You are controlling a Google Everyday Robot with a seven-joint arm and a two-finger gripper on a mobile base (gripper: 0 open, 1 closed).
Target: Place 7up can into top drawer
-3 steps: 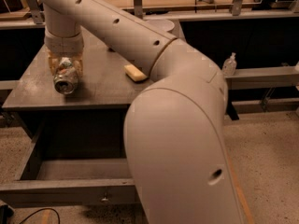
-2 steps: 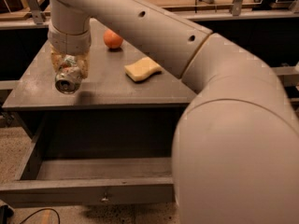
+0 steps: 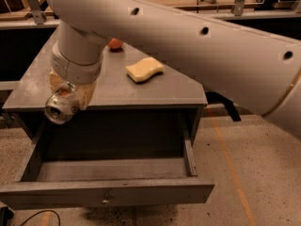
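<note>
The 7up can, now over the table's front edge, will be let go by my gripper on the open drawer's empty bottom (image 3: 84, 143), between the drawer's front panel and the table.
My gripper (image 3: 66, 100) hangs from the big white arm at the left and is shut on the 7up can (image 3: 59, 109). The can lies sideways in the fingers with its silver end facing the camera. It hangs over the front left edge of the table, above the left part of the top drawer (image 3: 106, 192). The drawer is pulled out wide; its grey front panel has a small round knob, and its inside shows nothing in it.
A yellow sponge (image 3: 144, 69) lies on the grey table top (image 3: 155, 91). An orange fruit (image 3: 115, 44) sits behind it, partly hidden by the arm. The arm fills the upper right. A shelf with tools runs along the back. A cable lies on the floor at the bottom left.
The gripper with the can has moved forward from above the table top to over the table's front edge and the open drawer. The arm has swung up and to the right.
</note>
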